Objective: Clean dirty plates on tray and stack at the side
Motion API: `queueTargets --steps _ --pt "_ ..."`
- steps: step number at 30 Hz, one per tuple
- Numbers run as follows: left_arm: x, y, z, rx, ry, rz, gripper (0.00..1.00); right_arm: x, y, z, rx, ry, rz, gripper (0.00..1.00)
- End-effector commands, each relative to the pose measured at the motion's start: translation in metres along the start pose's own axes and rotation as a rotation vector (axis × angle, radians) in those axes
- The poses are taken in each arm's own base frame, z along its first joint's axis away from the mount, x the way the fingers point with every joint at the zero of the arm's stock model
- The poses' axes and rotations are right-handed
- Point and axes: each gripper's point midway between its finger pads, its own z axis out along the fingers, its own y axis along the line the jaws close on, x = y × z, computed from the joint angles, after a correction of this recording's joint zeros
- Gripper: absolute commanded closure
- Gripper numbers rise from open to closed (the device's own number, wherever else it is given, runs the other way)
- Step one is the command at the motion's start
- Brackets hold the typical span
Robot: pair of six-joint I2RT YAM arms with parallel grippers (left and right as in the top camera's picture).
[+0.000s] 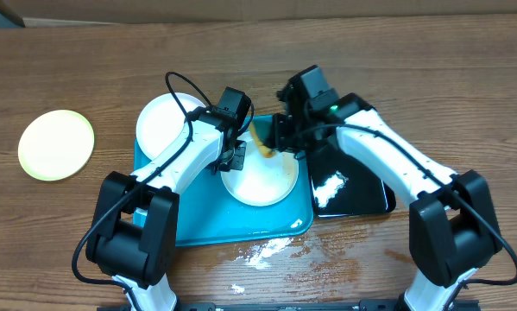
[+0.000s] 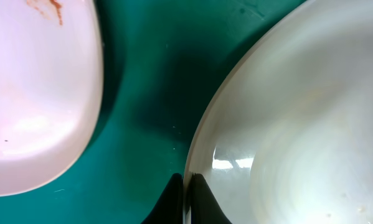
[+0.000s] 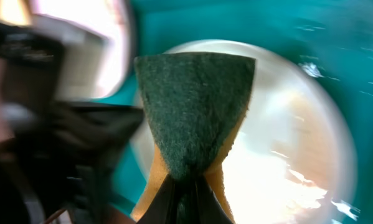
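Observation:
Next, I let go of the yellow sponge with my right gripper inside the glossy black tray (image 1: 358,194), near the tray's front edge.
The turquoise tray (image 1: 232,220) carries two white plates: one at its middle (image 1: 260,180), one at its back left (image 1: 161,121). My left gripper (image 1: 232,162) is shut on the middle plate's left rim. In the left wrist view, its gripper (image 2: 187,186) pinches the rim of that plate (image 2: 298,124). The other plate (image 2: 37,93) shows reddish smears. My right gripper (image 1: 277,142) is shut on a yellow sponge with a green scouring face (image 1: 262,145), at the middle plate's far edge. In the right wrist view, the left gripper and the middle plate are blurred behind the sponge (image 3: 195,112).
A pale yellow-green plate (image 1: 56,144) lies on the wooden table far left of the tray. A glossy black tray (image 1: 353,186) sits against the turquoise tray's right side, under my right arm. White specks (image 1: 262,250) are scattered on the table by the tray's front edge.

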Motion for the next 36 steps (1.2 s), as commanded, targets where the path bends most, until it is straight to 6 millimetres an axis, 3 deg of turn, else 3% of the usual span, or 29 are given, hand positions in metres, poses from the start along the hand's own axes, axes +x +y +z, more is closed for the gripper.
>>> queueTargets --steps 1,3,5,8,13,18,25,28,36 --pt "-0.012 0.01 -0.008 -0.059 -0.044 -0.001 0.96 -0.023 -0.026 -0.047 0.093 -0.102 -0.011 0.96" --pt "-0.015 0.01 -0.012 -0.054 -0.057 -0.004 0.96 -0.025 -0.047 -0.06 0.169 -0.12 0.028 0.96" --pt "-0.019 0.01 -0.021 -0.048 -0.077 -0.021 0.96 -0.023 -0.084 -0.082 0.316 -0.141 0.094 0.96" --pt "-0.026 0.01 -0.033 -0.042 -0.097 -0.035 0.96 -0.006 -0.116 -0.096 0.437 -0.093 0.165 0.96" --pt "-0.038 0.009 -0.052 -0.034 -0.124 -0.05 0.96 0.054 -0.144 -0.081 0.524 0.1 0.239 0.96" --pt "-0.05 0.009 -0.066 -0.026 -0.154 -0.056 0.96 0.099 -0.169 -0.065 0.569 0.219 0.28 0.96" --pt "-0.064 0.008 -0.084 -0.013 -0.196 -0.069 0.96 0.113 -0.153 -0.053 0.451 0.288 0.262 0.96" --pt "-0.072 0.007 -0.095 -0.006 -0.22 -0.075 0.96 0.107 -0.154 -0.054 0.444 0.264 0.258 0.96" --pt "-0.084 0.007 -0.114 0.004 -0.26 -0.082 0.96 0.071 -0.146 -0.086 0.412 0.156 0.252 0.96"
